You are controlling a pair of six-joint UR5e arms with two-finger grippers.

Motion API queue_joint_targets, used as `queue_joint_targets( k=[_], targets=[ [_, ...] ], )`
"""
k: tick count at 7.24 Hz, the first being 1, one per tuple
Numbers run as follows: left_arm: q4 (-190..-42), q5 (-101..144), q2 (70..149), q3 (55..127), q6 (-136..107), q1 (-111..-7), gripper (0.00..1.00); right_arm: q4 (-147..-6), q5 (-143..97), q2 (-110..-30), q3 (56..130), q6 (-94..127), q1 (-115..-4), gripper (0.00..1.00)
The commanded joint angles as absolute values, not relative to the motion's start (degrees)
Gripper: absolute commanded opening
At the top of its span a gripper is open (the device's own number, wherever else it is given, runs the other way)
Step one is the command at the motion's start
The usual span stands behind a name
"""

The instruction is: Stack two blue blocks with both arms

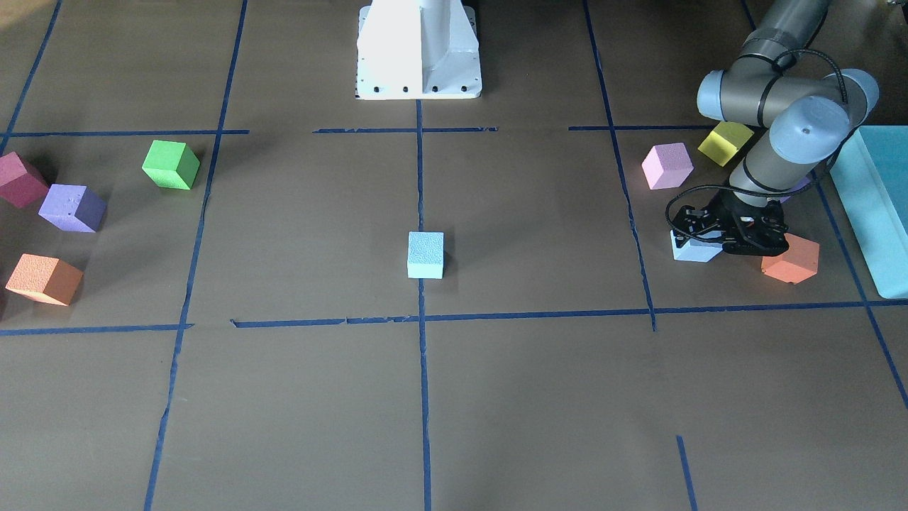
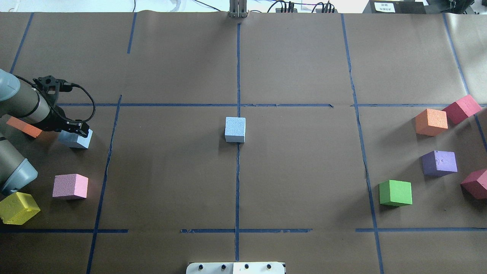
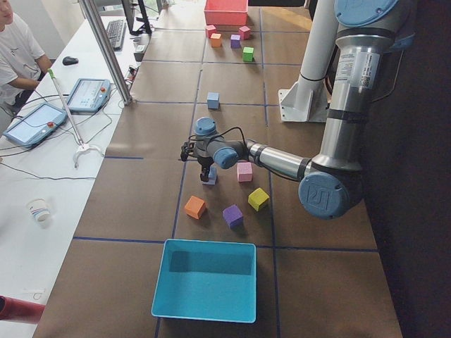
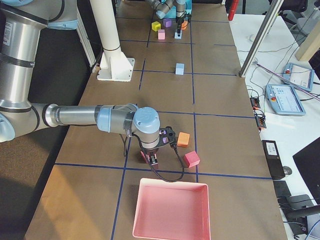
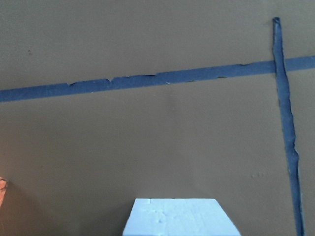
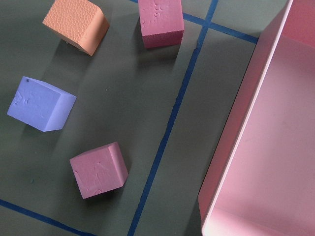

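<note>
I need to use my left gripper to set the second blue block down on top of the sky-blue block (image 1: pixel 425 245) on the middle tape line.
One sky-blue block (image 1: pixel 425 254) sits alone at the table's centre, on the middle tape line (image 2: pixel 235 129). The second blue block (image 1: pixel 694 250) rests on the table under my left gripper (image 1: pixel 706 238), whose fingers reach down onto it (image 2: pixel 78 133). I cannot tell whether they press it. The left wrist view shows only that block's top face (image 5: pixel 179 219) at the bottom edge. My right gripper (image 4: pixel 151 159) shows only in the exterior right view, high above the cubes by the pink tray. I cannot tell its state.
An orange cube (image 1: pixel 791 259), a pink cube (image 1: pixel 667 165), a yellow cube (image 1: pixel 725 142) and the teal box (image 1: pixel 876 206) crowd the left gripper. Green (image 2: pixel 395 193), purple (image 2: pixel 439 163), orange and dark red cubes lie on the right side, near a pink tray (image 4: pixel 170 210).
</note>
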State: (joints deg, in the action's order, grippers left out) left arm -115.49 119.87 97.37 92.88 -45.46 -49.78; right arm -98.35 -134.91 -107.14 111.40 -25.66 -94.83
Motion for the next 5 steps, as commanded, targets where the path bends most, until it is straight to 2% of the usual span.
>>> queue_joint_targets(
  k=[1,2,3,5],
  targets=[
    [-114.5,120.5,97.7,95.5,-45.7,-49.4,0.11,-98.3,-134.9,-107.1,111.4,-25.6,-94.8,1.00],
    [-103.6,121.0,102.6,99.1,-45.7,-49.2,0.10,-98.3,-134.9,-107.1,111.4,-25.6,-94.8,1.00],
    [-88.1,120.9,113.3,101.4,-45.7,-48.8,0.11,-98.4,-134.9,-107.2,111.4,-25.6,-94.8,1.00],
    [-79.8,120.4,127.1,99.1,-50.8,-44.1,0.11,-98.4,-135.0,-107.2,111.4,-25.6,-94.8,1.00]
  ],
)
